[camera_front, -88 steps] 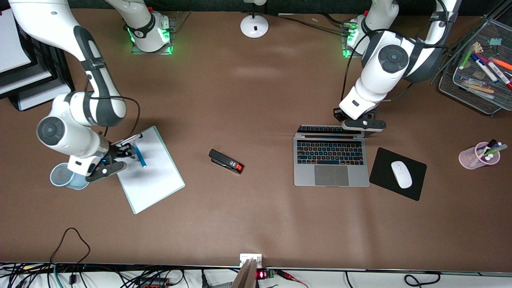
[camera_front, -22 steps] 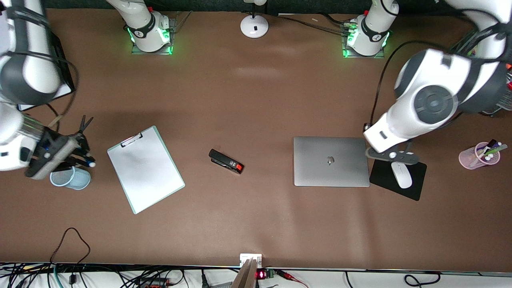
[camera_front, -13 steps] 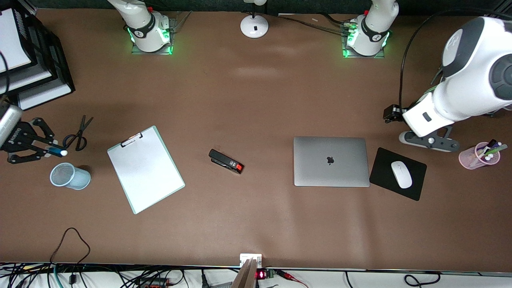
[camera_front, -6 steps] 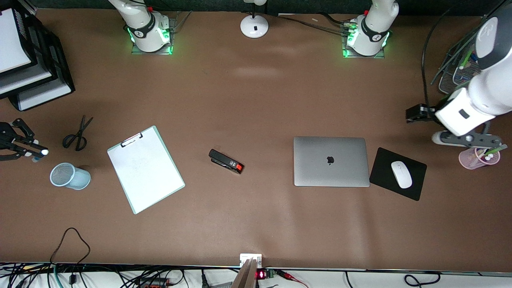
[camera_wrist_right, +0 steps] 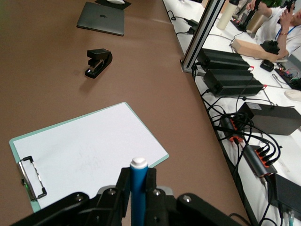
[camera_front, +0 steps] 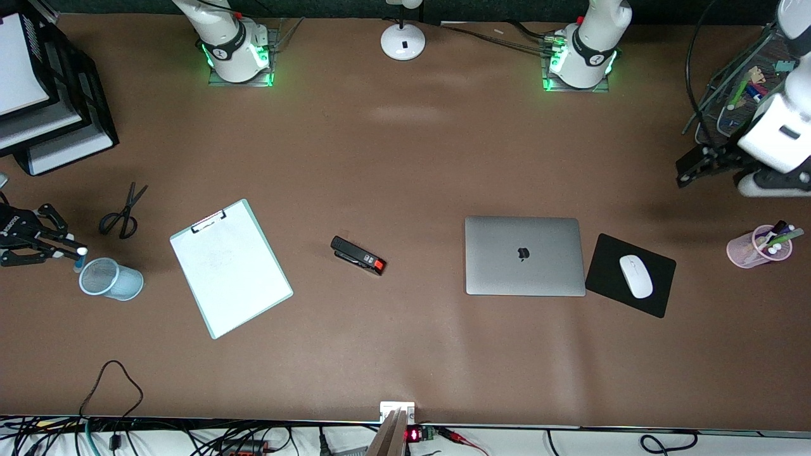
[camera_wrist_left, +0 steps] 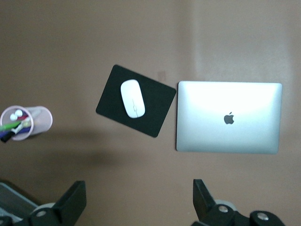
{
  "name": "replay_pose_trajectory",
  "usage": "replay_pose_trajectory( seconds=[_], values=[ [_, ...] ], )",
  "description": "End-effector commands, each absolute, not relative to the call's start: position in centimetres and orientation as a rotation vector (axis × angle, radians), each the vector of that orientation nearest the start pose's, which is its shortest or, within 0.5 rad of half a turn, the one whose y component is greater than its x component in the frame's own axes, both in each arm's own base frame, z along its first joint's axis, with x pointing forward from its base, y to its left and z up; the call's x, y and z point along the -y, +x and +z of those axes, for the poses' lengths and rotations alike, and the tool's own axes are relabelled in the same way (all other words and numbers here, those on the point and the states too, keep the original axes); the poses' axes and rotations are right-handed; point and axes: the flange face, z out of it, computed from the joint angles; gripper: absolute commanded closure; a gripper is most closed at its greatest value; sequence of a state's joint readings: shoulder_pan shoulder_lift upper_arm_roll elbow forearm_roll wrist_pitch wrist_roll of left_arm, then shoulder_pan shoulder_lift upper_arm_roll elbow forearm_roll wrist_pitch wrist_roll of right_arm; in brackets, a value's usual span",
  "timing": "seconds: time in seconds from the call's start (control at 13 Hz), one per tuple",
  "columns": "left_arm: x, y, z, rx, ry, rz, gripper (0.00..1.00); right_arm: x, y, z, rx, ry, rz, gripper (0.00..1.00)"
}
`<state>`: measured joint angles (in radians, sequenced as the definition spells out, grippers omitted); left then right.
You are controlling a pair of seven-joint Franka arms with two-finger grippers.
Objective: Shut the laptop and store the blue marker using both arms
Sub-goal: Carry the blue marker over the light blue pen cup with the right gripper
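The robot's right gripper should release the blue marker inside the light blue mesh cup (camera_front: pixel 111 275) near the clipboard.
The laptop (camera_front: pixel 524 255) lies shut on the table, with its dark apple logo facing up. It also shows in the left wrist view (camera_wrist_left: pixel 229 117) and in the right wrist view (camera_wrist_right: pixel 101 18). My right gripper (camera_front: pixel 47 244) is shut on the blue marker (camera_front: pixel 80 253), white end outward, well above the table beside the light blue mesh cup (camera_front: pixel 111 279). In the right wrist view the blue marker (camera_wrist_right: pixel 138 181) sits between the fingers of my right gripper (camera_wrist_right: pixel 138 188). My left gripper (camera_front: pixel 774 185) is high up near the wire tray. It is open and empty in the left wrist view (camera_wrist_left: pixel 138 202).
A clipboard (camera_front: pixel 229 267), a stapler (camera_front: pixel 358 255) and scissors (camera_front: pixel 121 214) lie on the table. A black mouse pad (camera_front: pixel 608 266) with a white mouse (camera_front: pixel 635 276) is beside the laptop. A pink cup (camera_front: pixel 757 247) of markers, a wire tray (camera_front: pixel 741 82) and paper trays (camera_front: pixel 38 107) stand at the table's ends.
The laptop, open earlier, is now shut. My right gripper took the marker off the clipboard and carried it to beside the mesh cup. My left arm rose and swung toward the wire tray.
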<state>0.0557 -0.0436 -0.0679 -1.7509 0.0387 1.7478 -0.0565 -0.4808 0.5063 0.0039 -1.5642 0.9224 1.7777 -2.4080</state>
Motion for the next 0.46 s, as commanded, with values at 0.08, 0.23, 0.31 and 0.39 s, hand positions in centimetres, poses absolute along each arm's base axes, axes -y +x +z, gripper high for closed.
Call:
replay_pose_trajectory(
  seconds=[0.08, 0.23, 0.31, 0.39],
  values=[
    [0.5, 53.7, 57.0, 0.076, -3.14, 0.043, 0.0, 26.0, 62.7, 33.9, -2.303, 2.172, 1.526, 1.0],
    [0.8, 53.4, 57.0, 0.059, -3.139, 0.084, 0.0, 27.6, 62.4, 32.0, -2.224, 2.177, 1.633, 1.0],
    [1.2, 53.5, 57.4, 0.049, -3.137, 0.072, 0.0, 27.7, 62.3, 31.6, -2.227, 2.166, 1.637, 1.0],
    [1.3, 53.5, 57.5, 0.044, -3.138, 0.07, 0.0, 27.7, 62.3, 31.6, -2.228, 2.164, 1.637, 1.0]
  ],
)
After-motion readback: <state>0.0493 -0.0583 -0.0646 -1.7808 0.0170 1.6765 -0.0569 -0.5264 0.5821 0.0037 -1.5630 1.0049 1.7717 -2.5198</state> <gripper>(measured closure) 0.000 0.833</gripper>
